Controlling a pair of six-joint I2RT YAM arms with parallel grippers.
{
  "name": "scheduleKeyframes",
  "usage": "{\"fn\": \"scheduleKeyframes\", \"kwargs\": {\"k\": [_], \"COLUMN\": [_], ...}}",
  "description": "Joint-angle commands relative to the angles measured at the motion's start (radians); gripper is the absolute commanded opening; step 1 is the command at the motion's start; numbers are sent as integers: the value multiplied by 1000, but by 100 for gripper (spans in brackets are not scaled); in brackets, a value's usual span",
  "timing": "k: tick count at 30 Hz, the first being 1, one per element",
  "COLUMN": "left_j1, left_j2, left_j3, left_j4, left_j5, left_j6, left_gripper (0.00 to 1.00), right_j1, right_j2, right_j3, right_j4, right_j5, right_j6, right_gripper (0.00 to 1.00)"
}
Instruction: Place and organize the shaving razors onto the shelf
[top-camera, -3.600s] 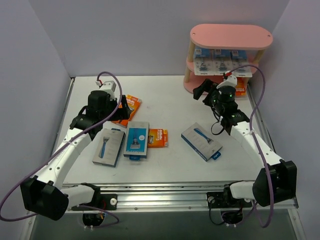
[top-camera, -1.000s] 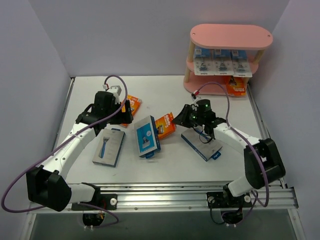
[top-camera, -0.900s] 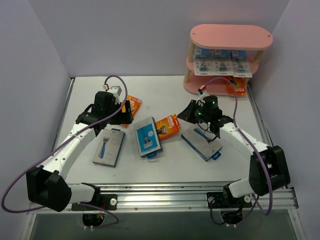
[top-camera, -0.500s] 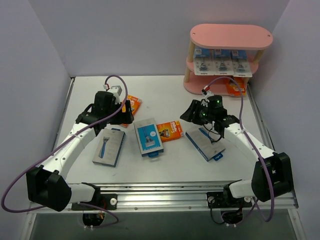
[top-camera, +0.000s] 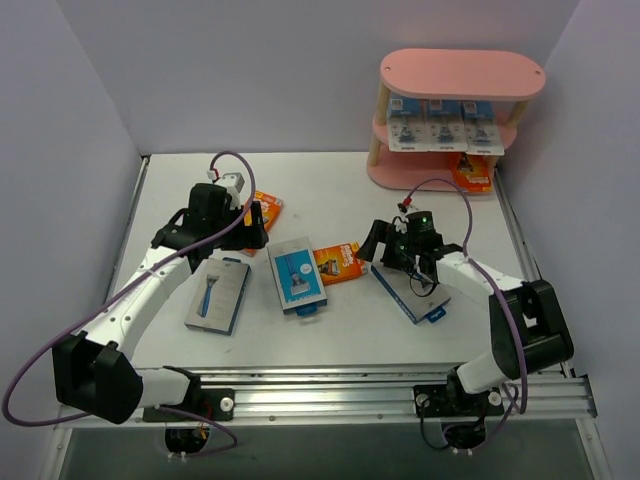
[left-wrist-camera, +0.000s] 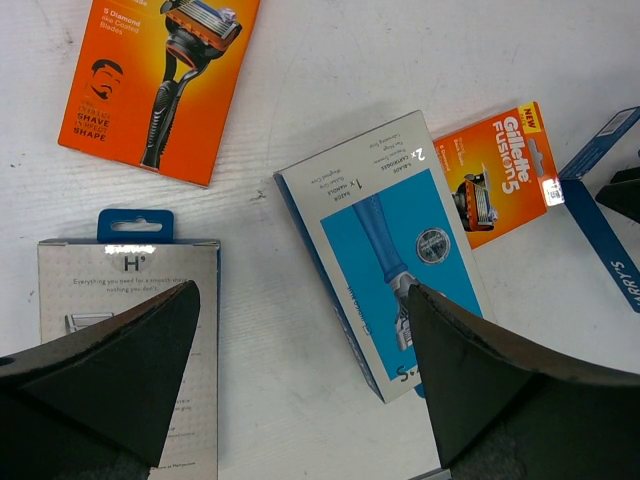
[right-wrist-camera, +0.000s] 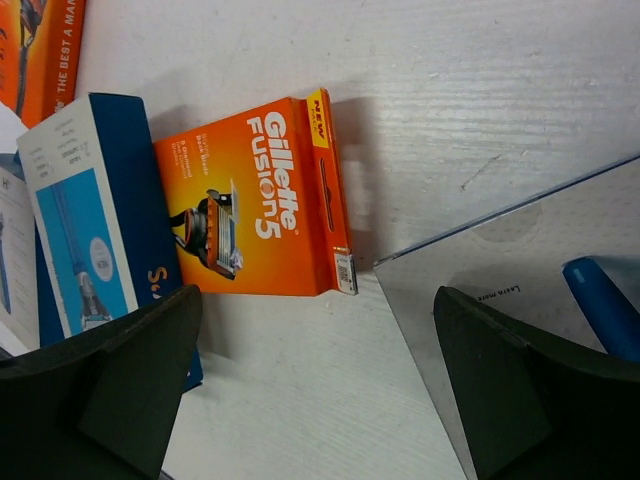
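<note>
My right gripper should next close on the yellow-labelled end (top-camera: 362, 262) (right-wrist-camera: 332, 200) of the small orange Gillette box, the end that is nearest the blue-grey box.
The pink three-tier shelf (top-camera: 462, 75) stands at the far right, with white-blue razor cards (top-camera: 440, 128) on its middle board and an orange pack (top-camera: 470, 172) on the bottom one. Several razor packs lie on the table: a small orange Gillette box (top-camera: 338, 262) (right-wrist-camera: 255, 200) (left-wrist-camera: 500, 170), a blue box (top-camera: 297, 275) (left-wrist-camera: 385, 250), a grey box (top-camera: 217, 292) (left-wrist-camera: 130, 330), a larger orange box (top-camera: 262, 212) (left-wrist-camera: 160, 85) and a blue-grey box (top-camera: 412, 288) (right-wrist-camera: 540, 260). My right gripper (top-camera: 375, 245) (right-wrist-camera: 315, 390) hangs open between the Gillette box and the blue-grey box, holding nothing. My left gripper (top-camera: 245, 228) (left-wrist-camera: 300, 400) is open over the gap between the grey and blue boxes.
Grey walls close in the table on the left, back and right. An aluminium rail (top-camera: 330, 385) runs along the near edge by the arm bases. The shelf's top board is bare.
My right gripper's jaws have opened wider, and it has moved nearer and lower beside the small orange box. That box has turned and slid a little. The left arm has not moved.
</note>
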Motion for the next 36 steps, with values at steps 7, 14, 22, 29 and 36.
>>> {"fn": "scheduleKeyframes", "kwargs": {"k": [7,14,22,29,36], "left_j1": [-2,-2,-2,-2,-2], "left_j2": [1,4,10,16,24], "left_j3": [30,31,33,34,36], "left_j4": [8,6,3,2,-2], "left_j5": [15,18,20,24,27], "left_j6": [11,13,14,14,13], "left_gripper": [94,94,94,94,94], "right_j1": [-7,-6,-4,20,43], "right_j2": [109,186,272,312,356], "right_j3": [78,130,213,219,214], "right_j4": [83,103,43,51,62], "right_j5": [-19,-54,-69,-103,-115], "right_j6": [-27,-28,-71,-76,-73], "right_gripper": [74,56,48,45,44]}}
